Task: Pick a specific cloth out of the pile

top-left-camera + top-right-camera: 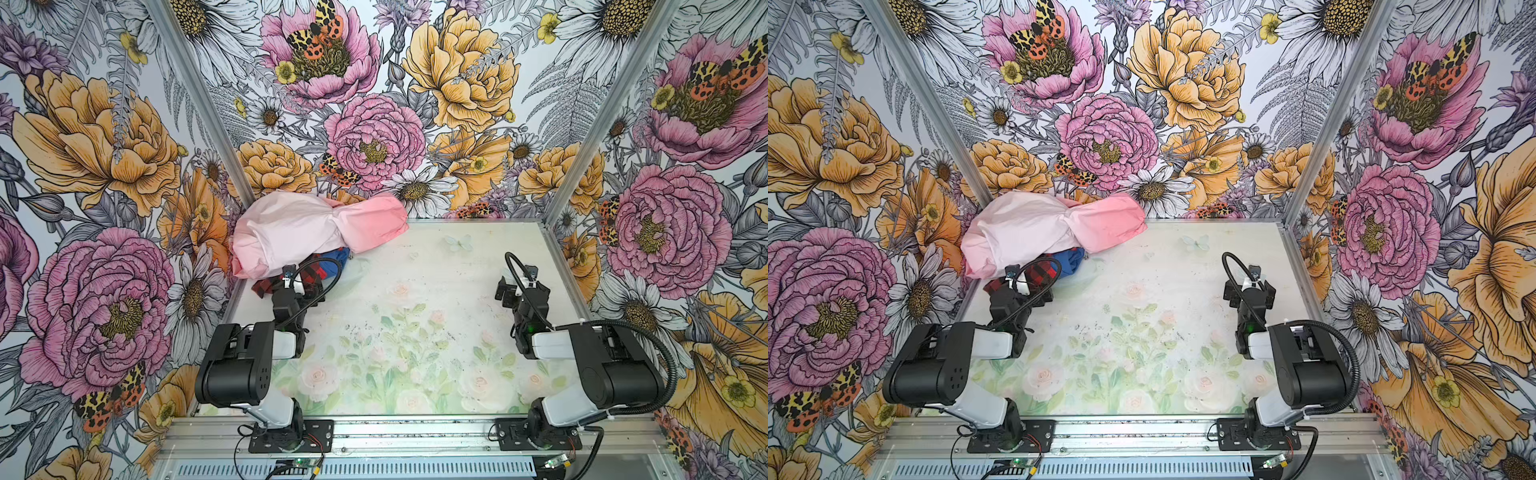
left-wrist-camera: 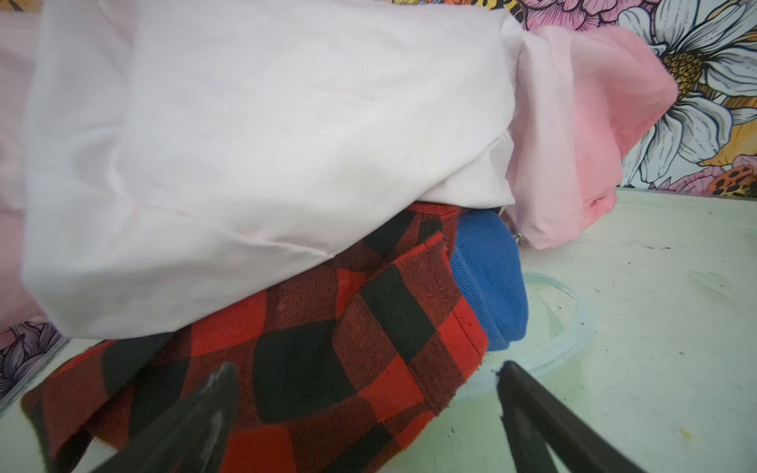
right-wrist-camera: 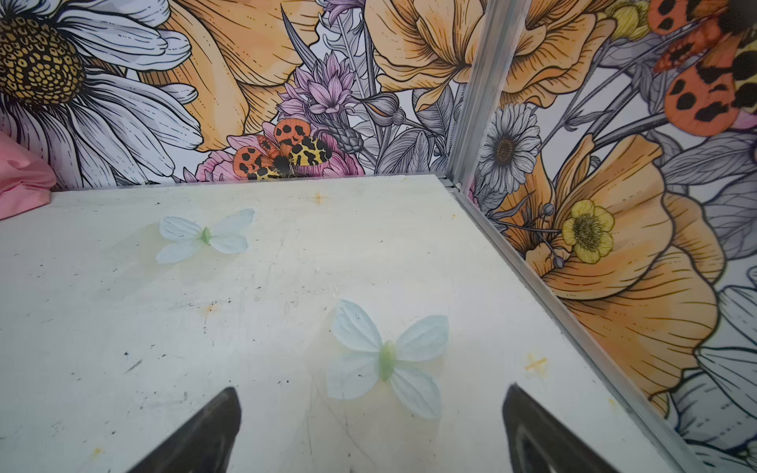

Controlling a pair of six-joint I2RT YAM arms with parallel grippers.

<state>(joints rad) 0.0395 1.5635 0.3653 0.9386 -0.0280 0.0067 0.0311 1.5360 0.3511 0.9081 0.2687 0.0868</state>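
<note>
My left gripper should close on the exposed fold (image 1: 338, 260) (image 2: 487, 272) of the blue cloth, which is between the red-and-black checked cloth and the pale pink sheet.
The pile sits in the back left corner in both top views. Its big pale pink sheet (image 1: 316, 230) (image 1: 1050, 230) (image 2: 266, 155) lies on top. A red-and-black checked cloth (image 1: 266, 286) (image 2: 327, 352) sticks out beneath it. The cloth (image 1: 340, 255) (image 1: 1073, 261) (image 2: 487, 278), royal blue, shows only as a small fold wedged between the checked cloth and the pink sheet. My left gripper (image 2: 367, 368) is open at the pile's front, one finger over the checked cloth and one over bare table, short of the blue fold. My right gripper (image 3: 370, 393) (image 1: 518, 284) is open and empty over the table on the right.
Floral walls with aluminium corner posts (image 1: 582, 158) (image 3: 475, 102) close in the table (image 1: 415, 299) on three sides. Pale butterflies (image 3: 385, 360) are printed on the surface under the right gripper. A faint pale ring (image 2: 573, 327) shows on the table beside the blue fold.
</note>
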